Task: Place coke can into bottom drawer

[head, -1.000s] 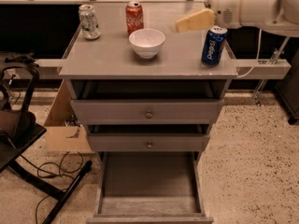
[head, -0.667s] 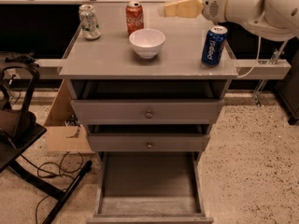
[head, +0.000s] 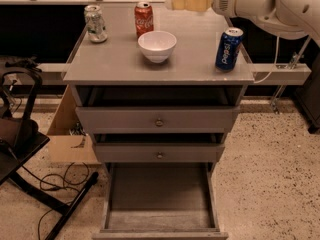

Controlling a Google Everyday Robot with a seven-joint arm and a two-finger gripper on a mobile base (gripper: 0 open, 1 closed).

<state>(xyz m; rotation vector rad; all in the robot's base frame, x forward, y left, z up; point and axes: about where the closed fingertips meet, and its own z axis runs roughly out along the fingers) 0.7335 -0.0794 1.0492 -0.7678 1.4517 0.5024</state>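
Observation:
The red coke can stands behind the white bowl, and I will next close my gripper around the upper half (head: 144, 13) of that can.
The red coke can (head: 144, 18) stands upright at the back of the grey cabinet top (head: 115, 64), just behind a white bowl. The bottom drawer (head: 159, 229) is pulled out, a flat grey tray with nothing in it. My gripper (head: 175, 1), with pale yellow fingers, hovers above the back of the cabinet top, a little to the right of the coke can and apart from it. It holds nothing that I can see.
A white bowl (head: 157, 45) sits mid-top. A blue Pepsi can (head: 228, 48) stands at the right edge. A silver-green can (head: 95, 23) stands at the back left. Two knobbed drawers (head: 159, 122) are shut. A black chair (head: 20, 134) and cables lie at the left.
My arm has swung left and back, from above the Pepsi can toward the coke can. The cans and bowl have not moved.

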